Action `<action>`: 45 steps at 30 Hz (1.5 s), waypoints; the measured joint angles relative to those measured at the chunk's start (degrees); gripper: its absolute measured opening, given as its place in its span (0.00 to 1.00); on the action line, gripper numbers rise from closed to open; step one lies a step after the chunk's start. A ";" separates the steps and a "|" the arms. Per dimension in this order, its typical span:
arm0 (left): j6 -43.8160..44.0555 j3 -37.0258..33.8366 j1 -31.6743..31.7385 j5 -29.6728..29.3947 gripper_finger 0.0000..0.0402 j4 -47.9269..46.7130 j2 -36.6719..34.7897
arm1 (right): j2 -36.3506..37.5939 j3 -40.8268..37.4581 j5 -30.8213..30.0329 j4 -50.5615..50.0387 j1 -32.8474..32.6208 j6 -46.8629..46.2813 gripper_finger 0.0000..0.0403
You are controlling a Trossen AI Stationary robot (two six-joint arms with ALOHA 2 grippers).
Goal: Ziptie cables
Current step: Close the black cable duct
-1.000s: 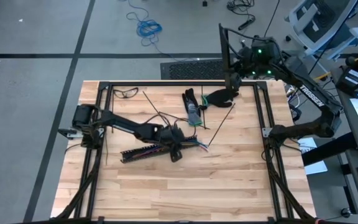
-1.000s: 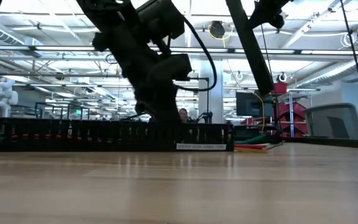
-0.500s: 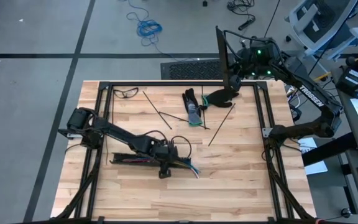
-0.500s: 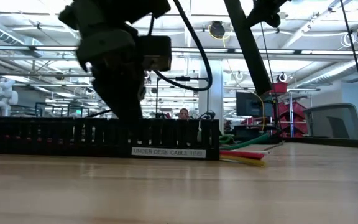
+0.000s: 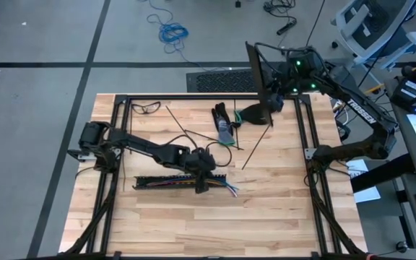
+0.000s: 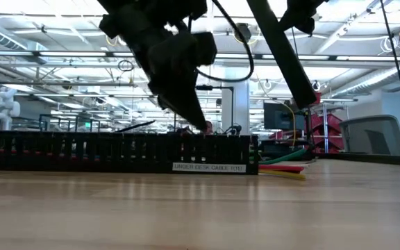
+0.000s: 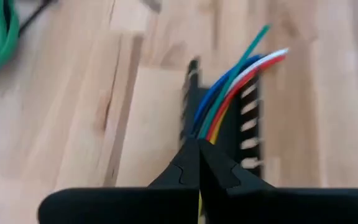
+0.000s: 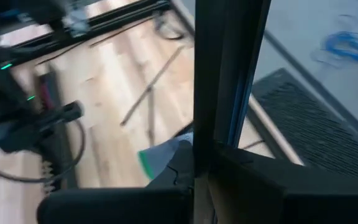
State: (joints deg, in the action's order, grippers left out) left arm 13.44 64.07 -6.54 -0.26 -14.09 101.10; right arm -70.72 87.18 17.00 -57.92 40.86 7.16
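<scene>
I should use my right gripper to release the long black bar on the bare wood [image 5: 261, 223], in the space between the cable ends and near edge.
A long black slotted rail [image 5: 166, 181] lies on the wooden table near its middle, with the cables [image 7: 238, 74] running along it. Their white, red, green, orange and blue ends [image 5: 228, 191] stick out of its right end. My left gripper [image 5: 205, 175] stands over that end, shut on nothing, just above the cables. Several zipties [image 5: 186, 131] [image 5: 256, 146] lie flat on the wood farther back. My right gripper [image 8: 195, 163] is raised over the far right corner, shut on a long black bar [image 5: 258, 72]. My left gripper has its two fingertips shut and empty over the bunched cables [image 7: 201, 132], just inside the rail's right end [image 7: 248, 134]. The fingers slant down from the left. Beyond the tips the cables fan out over the rail. Whether the fingers touch the rail, I cannot tell. My right gripper pinches the long black bar [image 8: 229, 124] between its two fingers near the bar's middle. The bar stands up past the fingers, tilted, and is lifted clear of the table [image 6: 283, 55].
Glasses [image 5: 146, 108] lie at the far left. A dark glove-like heap with a green cord [image 5: 226, 124] sits at the far middle. Black frame bars [image 5: 121, 144] [image 5: 309, 144] run along the table's left and right sides. Bare wood lies toward the near edge.
My left gripper swung toward the near left, then back to the right and up a little, staying shut. The rail with the cables was pushed along by it: it has turned from slanting to nearly parallel with the near edge and has slid nearer. The right gripper's bar has tipped slightly leftward.
</scene>
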 joint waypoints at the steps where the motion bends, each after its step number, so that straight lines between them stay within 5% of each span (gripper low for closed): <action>1: -1.32 0.28 0.04 0.26 0.00 0.16 -0.59 | 0.00 0.00 1.04 -0.29 -0.39 0.39 0.03; 7: -9.62 1.78 1.01 -3.43 0.00 -0.10 -5.96 | -0.04 0.00 3.25 -4.10 -3.52 1.03 0.03; 17: -13.57 2.93 5.39 -13.32 0.00 -0.11 -16.68 | -0.02 -2.10 21.01 -30.14 -13.80 7.36 0.03; 23: -14.07 2.97 7.44 -17.44 0.00 -0.95 -21.07 | 0.04 -9.96 31.20 -30.63 -24.52 5.80 0.03; 28: -13.03 2.95 7.66 -18.94 0.00 -1.73 -21.44 | 0.00 -21.23 37.36 -20.78 -34.98 3.21 0.03; 35: -12.45 2.93 7.54 -20.04 0.00 -9.20 -21.44 | -1.87 -37.44 41.31 10.78 -48.59 -12.10 0.03; 39: -13.99 2.87 8.22 -20.09 0.00 -13.23 -22.28 | -7.18 -41.97 41.29 27.19 -53.20 -23.64 0.02; 45: -18.70 2.87 8.50 -19.98 0.00 -16.98 -22.93 | -20.67 -42.45 40.06 36.79 -57.27 -29.55 0.02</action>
State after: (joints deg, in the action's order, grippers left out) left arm -5.26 66.94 1.96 -20.23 -31.07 78.17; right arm -91.39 44.73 57.06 -21.14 -16.41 -22.40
